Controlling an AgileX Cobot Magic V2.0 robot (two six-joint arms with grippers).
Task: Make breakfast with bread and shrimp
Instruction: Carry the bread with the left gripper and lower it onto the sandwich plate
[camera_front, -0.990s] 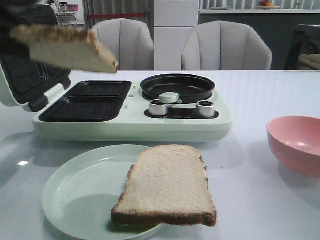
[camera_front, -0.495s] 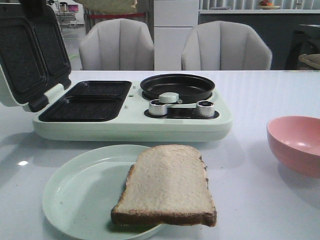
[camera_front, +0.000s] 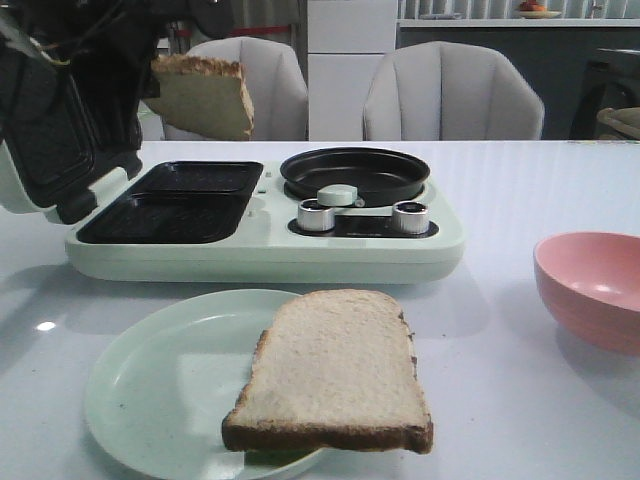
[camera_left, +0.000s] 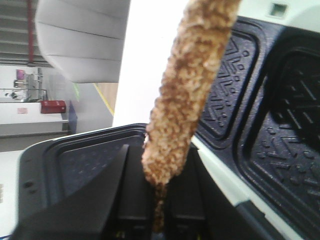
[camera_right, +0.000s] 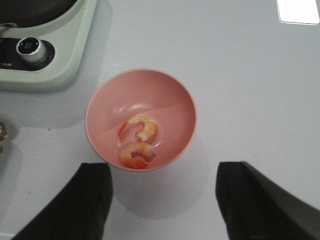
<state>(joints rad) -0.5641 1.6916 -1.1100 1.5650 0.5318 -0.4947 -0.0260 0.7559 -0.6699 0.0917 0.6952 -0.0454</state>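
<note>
My left gripper needs to release the slice of bread on the back edge of the sandwich maker's far grill well (camera_front: 213, 149) (camera_left: 209, 95).
My left gripper (camera_front: 150, 62) is shut on one slice of bread (camera_front: 205, 96) and holds it in the air, hanging down, above the far left of the open sandwich maker (camera_front: 260, 250). In the left wrist view the fingers pinch the slice (camera_left: 192, 85) edge-on at my left gripper (camera_left: 159, 167), over the dark grill plates (camera_left: 280, 125). The second slice (camera_front: 335, 370) lies on the pale green plate (camera_front: 150, 390) at the front. Two shrimp (camera_right: 139, 126) (camera_right: 136, 155) lie in the pink bowl (camera_right: 105, 100). My right gripper (camera_right: 162, 200) is open above the table just beside the bowl.
The sandwich maker's lid (camera_front: 45, 130) stands open at the left; its empty grill wells (camera_front: 170, 205) lie flat. A black round pan (camera_front: 355, 172) and two silver knobs (camera_front: 315, 215) are on its right half. The pink bowl (camera_front: 595, 285) sits at the right edge. Chairs stand behind the table.
The held slice went from flat at the upper left, up partly out of the frame's top, and is lower again, hanging down near the open lid. The plate's slice has not moved.
</note>
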